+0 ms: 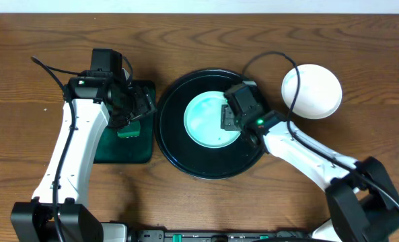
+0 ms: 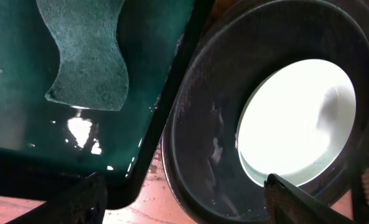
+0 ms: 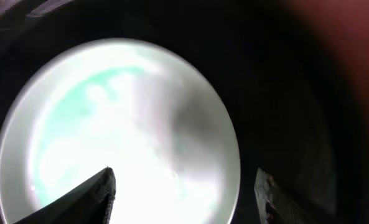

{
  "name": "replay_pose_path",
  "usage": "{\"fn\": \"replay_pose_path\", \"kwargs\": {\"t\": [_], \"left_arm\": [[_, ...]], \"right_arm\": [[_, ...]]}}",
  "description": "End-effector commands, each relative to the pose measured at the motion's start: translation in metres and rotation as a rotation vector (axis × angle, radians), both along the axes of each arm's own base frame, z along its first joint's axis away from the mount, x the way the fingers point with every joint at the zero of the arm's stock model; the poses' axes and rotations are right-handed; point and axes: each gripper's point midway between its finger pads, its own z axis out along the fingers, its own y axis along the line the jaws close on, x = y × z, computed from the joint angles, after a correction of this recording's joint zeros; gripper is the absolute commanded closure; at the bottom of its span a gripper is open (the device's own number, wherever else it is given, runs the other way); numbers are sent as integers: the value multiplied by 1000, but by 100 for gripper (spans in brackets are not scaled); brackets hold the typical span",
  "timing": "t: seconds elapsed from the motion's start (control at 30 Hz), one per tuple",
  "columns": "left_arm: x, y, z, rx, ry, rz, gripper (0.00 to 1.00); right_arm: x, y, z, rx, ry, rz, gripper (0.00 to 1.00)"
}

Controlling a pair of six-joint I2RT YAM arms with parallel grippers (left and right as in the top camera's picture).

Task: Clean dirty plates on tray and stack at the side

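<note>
My right gripper should grab the pale-mint plate's rim [image 1: 239,125] [image 3: 236,191] on the side that faces the clean white plate.
A pale-mint plate [image 1: 204,119] with teal smears lies on the round black tray [image 1: 172,138]. My right gripper [image 1: 230,118] is open and hangs low over the plate's right edge. In the right wrist view its fingers [image 3: 184,199] straddle the rim of the plate [image 3: 122,124], one over the plate, one over the black tray [image 3: 296,112]. A clean white plate [image 1: 311,91] lies on the table to the right of the tray. My left gripper [image 1: 133,111] is open and empty above the green sponge [image 1: 128,130]. In the left wrist view the left gripper [image 2: 181,205] shows no contact with the sponge [image 2: 88,56].
The sponge lies in a rectangular dark green tray [image 1: 112,151] with wet patches, touching the black tray's left side. Water drops show on the wood between the two trays [image 2: 172,186]. The right arm's cable loops over the table behind the black tray.
</note>
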Motion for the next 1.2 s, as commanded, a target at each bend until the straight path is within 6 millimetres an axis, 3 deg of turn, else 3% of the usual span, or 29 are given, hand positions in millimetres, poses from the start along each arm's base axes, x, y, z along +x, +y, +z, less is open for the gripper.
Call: {"fn": "replay_pose_path", "kwargs": {"t": [0.0,0.2,0.37,0.5,0.67,0.7,0.73,0.77,0.8,0.93,1.03,1.17], "left_arm": [[0,-2,0,-4,4,4,20],[0,-2,0,-4,4,4,20],[0,-2,0,-4,4,4,19],[0,-2,0,-4,4,4,20],[0,-3,0,-4,4,0,20],[0,-4,0,-4,1,-2,20],[0,-5,0,-4,0,-6,20],[0,-6,0,-4,-2,-9,20],[1,-6,0,-4,-3,-9,20],[0,-6,0,-4,-2,-9,20],[0,-6,0,-4,-2,-9,20],[1,-6,0,-4,-3,-9,19]], "right_arm": [[12,-7,9,-265,-110,355,30],[38,-24,-13,-184,-93,393,31],[54,-22,-22,-34,-108,436,34],[50,-10,-52,58,-51,479,38],[43,10,-69,98,-25,510,40],[42,12,-71,101,-24,508,45],[42,13,-72,101,-20,496,60],[44,10,-75,98,-9,456,85],[45,7,-77,95,0,425,98],[47,-14,-88,73,64,240,99],[48,-43,-95,37,114,13,99],[23,-87,-94,-19,217,-347,99]]}}
